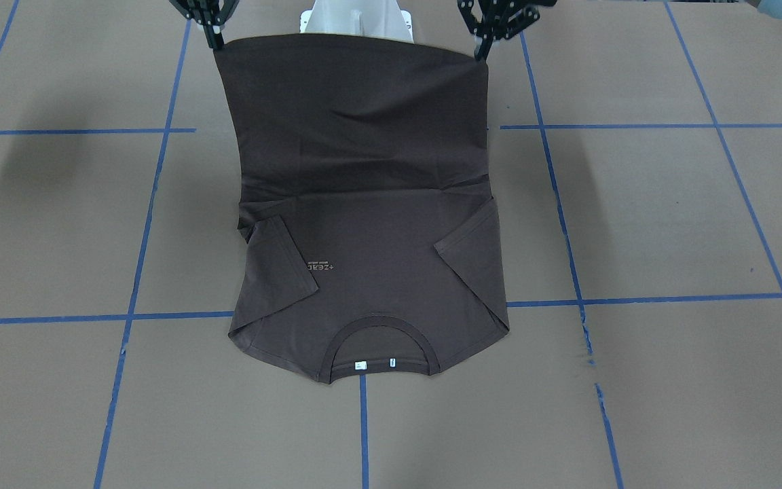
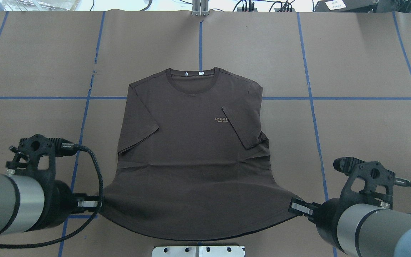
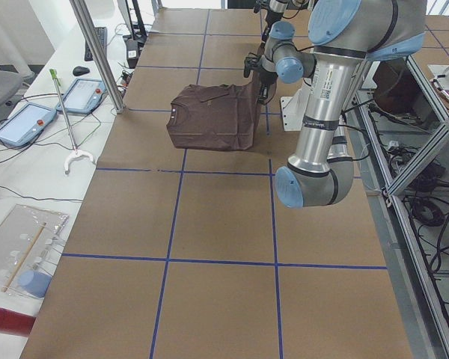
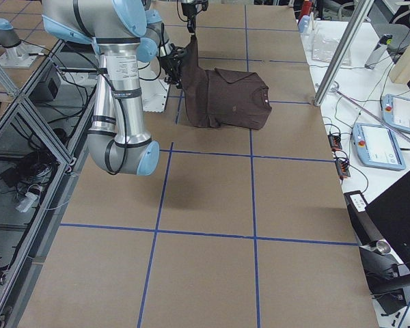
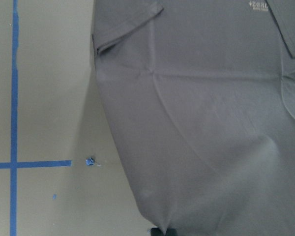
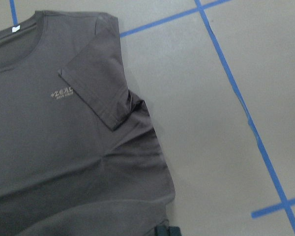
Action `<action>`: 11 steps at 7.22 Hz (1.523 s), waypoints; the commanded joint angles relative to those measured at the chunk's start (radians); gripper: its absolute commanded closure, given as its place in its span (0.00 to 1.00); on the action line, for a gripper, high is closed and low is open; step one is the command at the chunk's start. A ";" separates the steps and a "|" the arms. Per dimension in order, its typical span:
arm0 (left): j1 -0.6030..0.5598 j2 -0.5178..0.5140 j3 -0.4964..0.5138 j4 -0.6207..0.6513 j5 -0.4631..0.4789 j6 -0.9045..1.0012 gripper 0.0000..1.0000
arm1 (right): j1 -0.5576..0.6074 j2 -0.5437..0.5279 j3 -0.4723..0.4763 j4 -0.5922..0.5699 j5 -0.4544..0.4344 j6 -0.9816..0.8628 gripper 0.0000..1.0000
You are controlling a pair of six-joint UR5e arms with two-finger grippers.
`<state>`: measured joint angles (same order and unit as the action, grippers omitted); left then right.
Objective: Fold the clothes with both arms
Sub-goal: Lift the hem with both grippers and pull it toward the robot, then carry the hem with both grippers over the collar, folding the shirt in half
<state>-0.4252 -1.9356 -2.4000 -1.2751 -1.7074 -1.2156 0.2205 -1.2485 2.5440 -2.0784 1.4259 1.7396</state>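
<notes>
The robot's left gripper will release the hem corner on the T-shirt's shoulder farther from the pale lettering (image 1: 501, 316).
The clothes are one dark brown T-shirt (image 2: 191, 142) lying face up on the brown table, collar (image 2: 192, 76) away from the robot and both sleeves folded inward. Its hem half is raised off the table and stretched between the two arms. My left gripper (image 2: 97, 204) is shut on the hem's left corner. My right gripper (image 2: 292, 207) is shut on the hem's right corner. In the front-facing view the lifted cloth (image 1: 357, 109) hangs from the left gripper (image 1: 479, 53) and right gripper (image 1: 217, 43). The chest half (image 1: 377, 272) stays flat, with pale lettering (image 1: 320, 266) showing.
The white pedestal base (image 2: 198, 251) stands just behind the raised hem. Blue tape lines (image 2: 309, 92) grid the brown table cover. A metal post (image 3: 97, 56) and two tablet-like devices (image 3: 19, 123) sit alongside the table's long side. Open table lies on both sides of the shirt.
</notes>
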 commanded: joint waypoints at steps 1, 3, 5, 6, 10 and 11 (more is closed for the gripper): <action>-0.177 -0.080 0.248 -0.108 -0.003 0.186 1.00 | 0.216 0.128 -0.216 0.009 0.089 -0.125 1.00; -0.260 -0.092 0.423 -0.278 -0.003 0.244 1.00 | 0.304 0.141 -0.405 0.205 0.094 -0.153 1.00; -0.290 -0.147 0.586 -0.380 -0.002 0.251 1.00 | 0.364 0.159 -0.592 0.384 0.094 -0.201 1.00; -0.291 -0.158 0.667 -0.457 0.000 0.251 1.00 | 0.388 0.193 -0.688 0.427 0.094 -0.219 1.00; -0.296 -0.232 0.932 -0.650 0.006 0.252 1.00 | 0.424 0.268 -0.971 0.632 0.093 -0.227 1.00; -0.294 -0.233 0.944 -0.650 0.008 0.252 1.00 | 0.424 0.273 -0.990 0.635 0.094 -0.227 1.00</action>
<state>-0.7196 -2.1624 -1.4865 -1.9111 -1.7010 -0.9636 0.6420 -0.9875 1.5968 -1.4642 1.5195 1.5133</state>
